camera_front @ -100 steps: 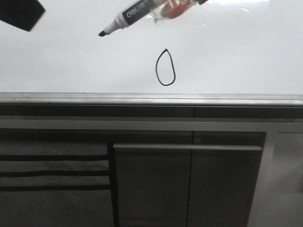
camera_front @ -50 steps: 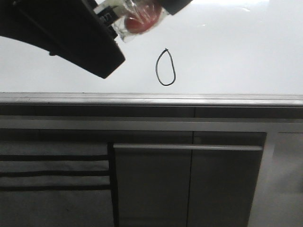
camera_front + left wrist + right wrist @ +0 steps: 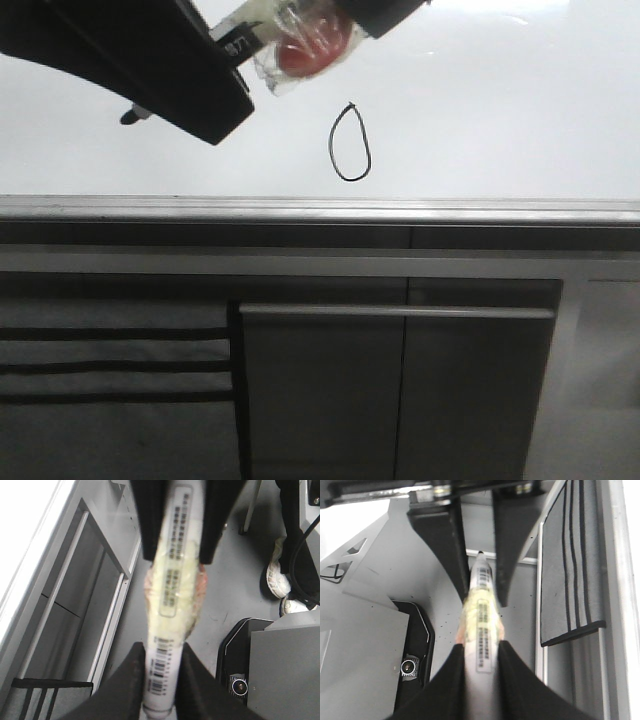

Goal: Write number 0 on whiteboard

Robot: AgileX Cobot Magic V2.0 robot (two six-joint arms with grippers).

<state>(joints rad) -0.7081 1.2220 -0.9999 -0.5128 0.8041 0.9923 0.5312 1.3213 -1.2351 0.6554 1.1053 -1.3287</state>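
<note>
My left gripper is going to put the marker down on the bare whiteboard (image 3: pixel 158 62) above the black-striped panel, beside the number 0.
The number 0 (image 3: pixel 350 143), a thin black oval with a tick on top, stands on the whiteboard (image 3: pixel 500 120) just above its grey edge rail (image 3: pixel 320 208). A marker (image 3: pixel 243 38) with a clear tape wrap over something red (image 3: pixel 305 52) hangs slanted in front of the board, up and left of the 0. Its black tip (image 3: pixel 130 117) pokes out below my left gripper (image 3: pixel 215 75). My left gripper (image 3: pixel 162 680) is shut on the marker's barrel (image 3: pixel 172 580). My right gripper (image 3: pixel 375 12) (image 3: pixel 480 675) is shut on the marker's other end (image 3: pixel 481 615).
Dark grey cabinet panels (image 3: pixel 400 390) and a black-striped panel (image 3: pixel 110 365) lie below the rail. The wrist views show grey floor, a black base unit (image 3: pixel 240 685) (image 3: pixel 412 665) and a person's white shoes (image 3: pixel 277 577).
My left gripper came in from the upper left and closed over the marker's tip end. The marker has shifted slightly left and down, still in my right gripper. The 0 is unchanged.
</note>
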